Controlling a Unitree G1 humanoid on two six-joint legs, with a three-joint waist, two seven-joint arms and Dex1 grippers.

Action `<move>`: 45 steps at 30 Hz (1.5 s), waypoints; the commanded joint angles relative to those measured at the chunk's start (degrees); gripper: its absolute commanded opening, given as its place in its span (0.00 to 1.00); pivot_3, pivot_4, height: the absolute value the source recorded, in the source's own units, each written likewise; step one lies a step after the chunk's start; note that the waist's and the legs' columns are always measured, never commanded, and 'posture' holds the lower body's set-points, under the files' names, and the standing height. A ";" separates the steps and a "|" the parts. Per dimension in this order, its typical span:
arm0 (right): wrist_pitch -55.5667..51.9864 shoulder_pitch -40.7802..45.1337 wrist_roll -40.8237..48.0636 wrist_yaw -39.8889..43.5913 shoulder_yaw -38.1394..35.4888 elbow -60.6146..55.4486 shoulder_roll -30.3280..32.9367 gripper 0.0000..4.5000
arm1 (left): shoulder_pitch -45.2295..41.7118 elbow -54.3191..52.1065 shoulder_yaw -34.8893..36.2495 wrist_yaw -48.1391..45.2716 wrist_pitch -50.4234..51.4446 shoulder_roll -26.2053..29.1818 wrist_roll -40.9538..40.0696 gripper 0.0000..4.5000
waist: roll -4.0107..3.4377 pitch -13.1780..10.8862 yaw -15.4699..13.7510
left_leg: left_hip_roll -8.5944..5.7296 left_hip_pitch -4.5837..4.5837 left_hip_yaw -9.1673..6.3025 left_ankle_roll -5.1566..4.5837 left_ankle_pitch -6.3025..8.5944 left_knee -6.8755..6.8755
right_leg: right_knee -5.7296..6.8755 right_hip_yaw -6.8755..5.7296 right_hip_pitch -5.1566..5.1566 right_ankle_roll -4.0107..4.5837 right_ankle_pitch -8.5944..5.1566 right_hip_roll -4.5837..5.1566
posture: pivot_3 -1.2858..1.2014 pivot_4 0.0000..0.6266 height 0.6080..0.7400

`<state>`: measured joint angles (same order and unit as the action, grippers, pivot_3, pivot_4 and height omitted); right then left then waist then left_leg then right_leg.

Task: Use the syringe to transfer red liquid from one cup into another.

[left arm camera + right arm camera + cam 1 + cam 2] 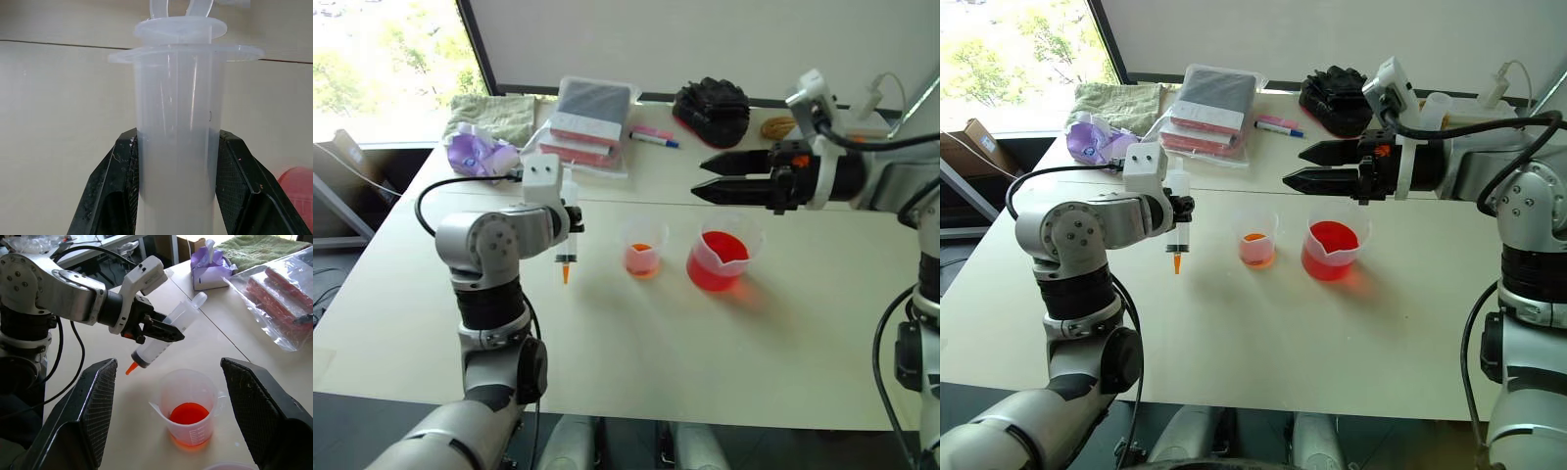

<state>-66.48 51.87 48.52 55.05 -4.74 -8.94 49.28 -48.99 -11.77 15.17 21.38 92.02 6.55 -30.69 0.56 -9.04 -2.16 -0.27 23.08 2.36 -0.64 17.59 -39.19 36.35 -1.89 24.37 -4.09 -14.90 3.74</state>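
Observation:
Next, my left gripper releases the syringe so that it lies on the white table (pixel 585 260), next to the small cup.
My left gripper (pixel 573 221) is shut on the barrel of the syringe (pixel 568 245). The syringe hangs at a clear slant above the table, orange tip down, left of both cups. In the left wrist view the black fingers (pixel 122 191) clamp the clear barrel (pixel 176 122). The small cup (pixel 643 250) holds a little red liquid (pixel 642 259) and stands just right of the syringe. The wider beaker (pixel 720 257) beside it holds more red liquid (pixel 715 269). My right gripper (pixel 698 179) hovers open above and behind the beaker, pointing left, with nothing between its fingers.
Along the table's back edge lie a green towel (pixel 499 113), a purple tissue pack (pixel 475 152), bagged pink-and-grey packs (pixel 587 122), two markers (pixel 654 137) and a black bundle (pixel 713 110). The white table (pixel 636 362) stretches bare toward its front edge.

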 commanded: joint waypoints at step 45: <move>0.37 -4.03 2.83 -7.82 -4.34 -4.24 -1.39 0.80 | 0.60 14.67 3.99 49.91 -1.04 4.14 -51.64 0.99 | 0.00 0.00 0.06 | -0.06 -0.05 0.00 0.34 -0.20 -0.02 | 0.20 0.01 0.06 0.00 0.00 0.00 | 0.52 0.24 1.00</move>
<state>-67.28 47.42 50.94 47.02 -7.52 -12.24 47.73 -48.92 5.88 18.89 71.54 91.68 9.87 -81.85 0.56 -9.03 -2.10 -0.34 23.02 2.36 -0.29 17.38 -39.21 36.55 -1.87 24.43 -4.10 -14.90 3.73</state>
